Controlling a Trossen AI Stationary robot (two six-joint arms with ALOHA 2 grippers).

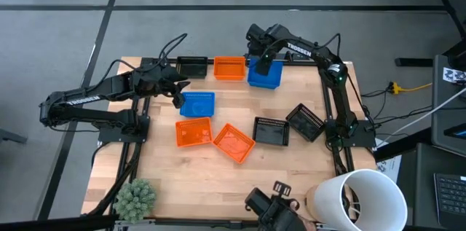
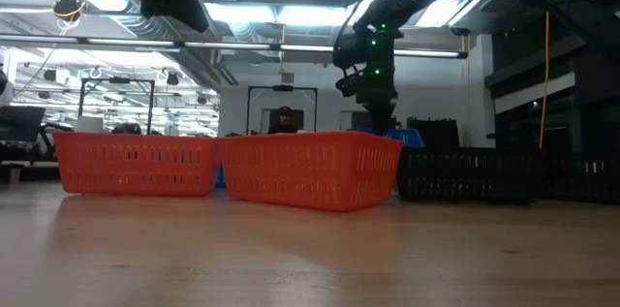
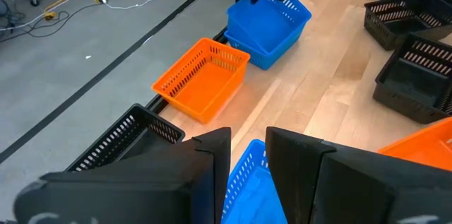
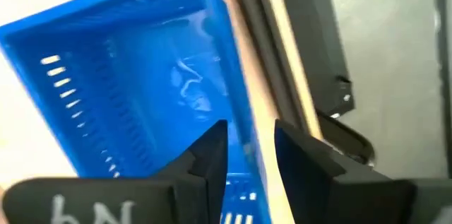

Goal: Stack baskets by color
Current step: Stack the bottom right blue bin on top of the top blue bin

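The upper blue basket is sitting tilted in the lower blue basket. Next, my right gripper grips the upper basket's rim (image 4: 241, 107) afresh and settles it.
My right gripper (image 1: 263, 61) stands at the table's far edge, open at a blue basket (image 3: 272, 15) that sits nested, a little tilted, in a second blue basket (image 3: 256, 51). A third blue basket (image 1: 197, 104) lies flat on the table under my left gripper (image 3: 247, 139), which hangs open above its far left corner and touches nothing. One orange basket (image 1: 229, 68) and one black basket (image 1: 191, 65) stand on their bases at the far edge. Two orange baskets (image 1: 194, 133) (image 1: 234, 143) and two black baskets (image 1: 271, 131) (image 1: 306, 122) lie mid-table. My right gripper is open about the upper blue basket's far wall (image 4: 246, 150), one finger (image 4: 212, 155) inside the basket and one outside. The fingers come from above, pointing steeply down. The basket sits tilted within the lower blue basket.
A large white bucket (image 1: 368, 198) stands at the near right corner and a fuzzy green plant (image 1: 136, 196) at the near left. The near middle of the wooden table (image 1: 189, 180) is bare wood. Black frame rails run along the table's far and side edges.
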